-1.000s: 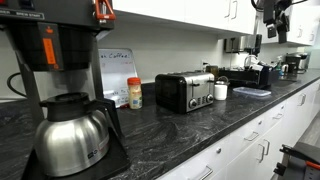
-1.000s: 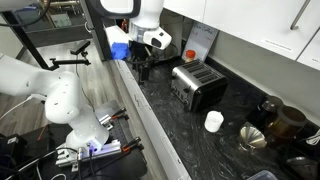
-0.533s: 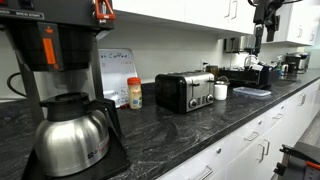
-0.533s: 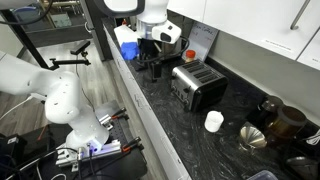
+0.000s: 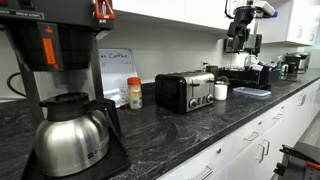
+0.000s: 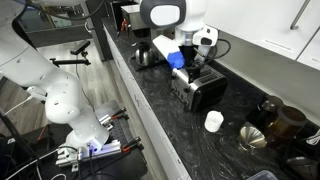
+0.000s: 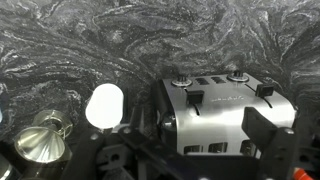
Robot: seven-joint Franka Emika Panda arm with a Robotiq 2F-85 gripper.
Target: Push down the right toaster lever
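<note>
The toaster's black lever (image 5: 208,85) (image 7: 194,98) nearest the white cup is next for my gripper, which should move there and close on it, ready to push it down.
The silver four-slot toaster (image 5: 185,90) stands on the dark marble counter and also shows in the other exterior view (image 6: 198,86). In the wrist view the toaster (image 7: 225,115) fills the lower right, with two black levers on its face, one (image 7: 195,97) to the left and one (image 7: 265,90) to the right, both up. My gripper (image 7: 195,158) is open and empty, with a dark finger (image 7: 264,135) in front of the toaster's right side. In both exterior views the gripper (image 5: 238,42) (image 6: 190,60) hangs above the toaster without touching it.
A white cup (image 7: 105,105) (image 5: 221,91) (image 6: 213,121) stands beside the toaster. A metal funnel-like vessel (image 7: 40,145) (image 6: 255,136) sits further along. A coffee maker with a steel carafe (image 5: 70,130) and a spice bottle (image 5: 134,93) are on the toaster's other side. Wall cabinets hang overhead.
The arm has swung along the counter toward the toaster and the gripper now hangs over it. The toaster and cup have not moved.
</note>
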